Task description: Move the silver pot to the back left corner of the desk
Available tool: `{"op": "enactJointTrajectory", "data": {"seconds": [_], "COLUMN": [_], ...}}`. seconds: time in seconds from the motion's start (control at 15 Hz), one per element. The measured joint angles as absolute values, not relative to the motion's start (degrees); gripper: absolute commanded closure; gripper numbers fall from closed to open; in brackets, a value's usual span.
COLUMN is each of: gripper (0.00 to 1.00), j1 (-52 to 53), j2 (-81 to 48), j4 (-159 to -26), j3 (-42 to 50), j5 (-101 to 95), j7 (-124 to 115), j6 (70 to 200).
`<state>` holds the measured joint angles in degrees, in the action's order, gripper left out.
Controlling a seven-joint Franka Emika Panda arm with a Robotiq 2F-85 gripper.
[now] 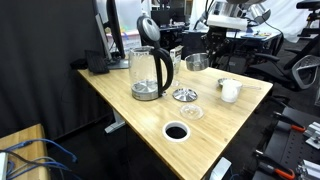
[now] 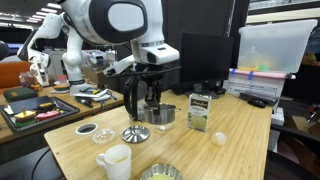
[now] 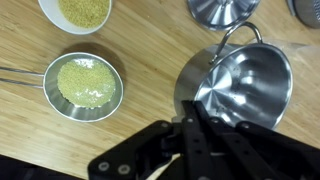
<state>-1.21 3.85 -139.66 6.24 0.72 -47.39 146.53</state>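
The robot's gripper should set the silver pot down on the desk close against the near side of the round black cable hole [image 1: 187, 142].
The silver pot [image 3: 248, 85] is shiny with a wire side handle. It is held up in the air above the light wooden desk [image 1: 215, 135] in an exterior view [image 1: 197, 61]. In the wrist view my gripper [image 3: 200, 125] has its black fingers close together on the near rim of the pot. In an exterior view my gripper [image 2: 152, 100] hangs straight down onto the pot [image 2: 163, 116]. The desk's round black cable hole [image 1: 176, 131] is towards the near edge.
A glass kettle [image 1: 150, 72] with a black handle, a flat silver disc [image 1: 185, 95], a glass dish [image 1: 192, 112] and a white cup [image 1: 230, 90] stand on the desk. A carton [image 2: 200, 112] is beside the pot. A pan of yellow grain [image 3: 88, 83] and a grain bowl [image 3: 75, 10] lie close by.
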Motion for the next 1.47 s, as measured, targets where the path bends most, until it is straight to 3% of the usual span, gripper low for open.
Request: {"op": "enactJointTrajectory", "data": {"seconds": [0.47, 0.8, 1.47], "gripper": [0.99, 0.99, 0.99], "j1": [2.03, 8.43, 19.99], "j2": [19.70, 28.39, 28.18], "j4": [-155.40, -159.57, -159.54], "j3": [1.61, -1.79, -6.66], "j5": [11.59, 17.00, 21.71], "j7": [-32.21, -22.87, -10.13], "j6": [146.02, 141.51, 137.54]}}
